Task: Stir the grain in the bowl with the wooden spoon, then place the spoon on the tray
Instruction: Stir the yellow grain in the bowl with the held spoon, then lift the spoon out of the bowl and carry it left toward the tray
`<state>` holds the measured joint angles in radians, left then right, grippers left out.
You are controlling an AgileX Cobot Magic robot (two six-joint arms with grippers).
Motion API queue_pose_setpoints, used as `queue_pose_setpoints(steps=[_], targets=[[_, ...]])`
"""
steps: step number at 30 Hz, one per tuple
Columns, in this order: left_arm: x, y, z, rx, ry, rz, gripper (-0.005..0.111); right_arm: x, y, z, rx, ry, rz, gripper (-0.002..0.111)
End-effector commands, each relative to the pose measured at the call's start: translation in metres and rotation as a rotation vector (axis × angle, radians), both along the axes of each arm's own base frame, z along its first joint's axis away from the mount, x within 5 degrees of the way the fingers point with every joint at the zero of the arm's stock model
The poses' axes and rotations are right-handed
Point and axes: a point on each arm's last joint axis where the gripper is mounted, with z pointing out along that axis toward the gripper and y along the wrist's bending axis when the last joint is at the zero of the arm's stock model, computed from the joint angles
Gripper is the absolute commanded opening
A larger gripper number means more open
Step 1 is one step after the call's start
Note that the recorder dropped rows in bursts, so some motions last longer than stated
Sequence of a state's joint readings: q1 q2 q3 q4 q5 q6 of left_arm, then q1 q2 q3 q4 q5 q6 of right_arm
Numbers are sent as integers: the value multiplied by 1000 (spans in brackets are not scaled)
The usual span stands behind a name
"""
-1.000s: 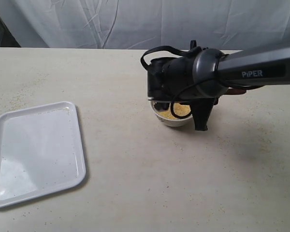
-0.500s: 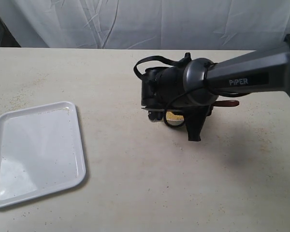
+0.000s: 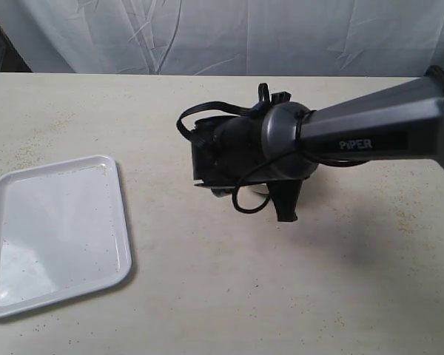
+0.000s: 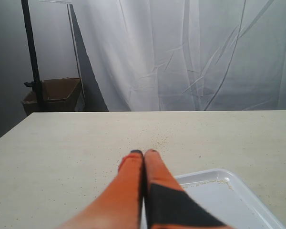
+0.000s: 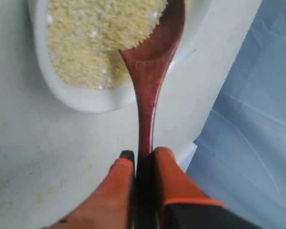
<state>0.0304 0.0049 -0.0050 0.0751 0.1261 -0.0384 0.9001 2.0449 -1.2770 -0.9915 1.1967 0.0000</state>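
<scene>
Next, my right gripper sets the wooden spoon down and lets go of it across the middle of the flat white tray (image 3: pixel 51 234).
My right gripper (image 5: pixel 142 156) is shut on the slim handle of the dark reddish-brown wooden spoon (image 5: pixel 150 67). The spoon's oval end is sunk in the yellow grain (image 5: pixel 93 36) inside the small white bowl (image 5: pixel 81 99). In the exterior view the right arm (image 3: pixel 281 144) covers the bowl, the grain and the spoon almost wholly. The flat white tray (image 3: pixel 55 233) lies at the left of the table, also visible as the tray (image 4: pixel 229 200) beside my left gripper (image 4: pixel 144 152), which is shut on nothing above the table.
Loose grains are scattered on the beige table (image 3: pixel 207 281) and along the tray's far rim. A white curtain (image 3: pixel 244 33) hangs behind the table. A brown cardboard box (image 4: pixel 52 95) and a black stand pole (image 4: pixel 31 52) are beyond the table's far edge.
The right arm has swung leftward over the bowl, so the bowl, grain and spoon handle that showed earlier are now hidden under it. The tray has not moved.
</scene>
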Motion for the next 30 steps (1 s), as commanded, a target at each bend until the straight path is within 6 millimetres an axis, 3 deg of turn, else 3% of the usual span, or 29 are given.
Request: queue_pose_setpoints(steps=[1, 5, 13, 18, 23, 27, 30], targets=[[0, 0, -1, -7, 0, -5, 0, 0, -2, 22, 2, -56, 13, -1], [0, 0, -1, -7, 0, -5, 0, -1, -4, 35, 26, -76, 15, -1], [0, 0, -1, -7, 0, -5, 0, -1, -4, 35, 6, -61, 35, -1], [0, 0, -1, -7, 0, -5, 0, 2, -9, 35, 77, -106, -53, -1], [0, 0, -1, -7, 0, -5, 0, -6, -13, 58, 191, -132, -116, -1], [0, 0, -1, -7, 0, -5, 0, -11, -3, 88, 517, -148, -161, -1], [0, 0, -1, -7, 0, -5, 0, -16, 24, 102, 867, -31, -161, -1]])
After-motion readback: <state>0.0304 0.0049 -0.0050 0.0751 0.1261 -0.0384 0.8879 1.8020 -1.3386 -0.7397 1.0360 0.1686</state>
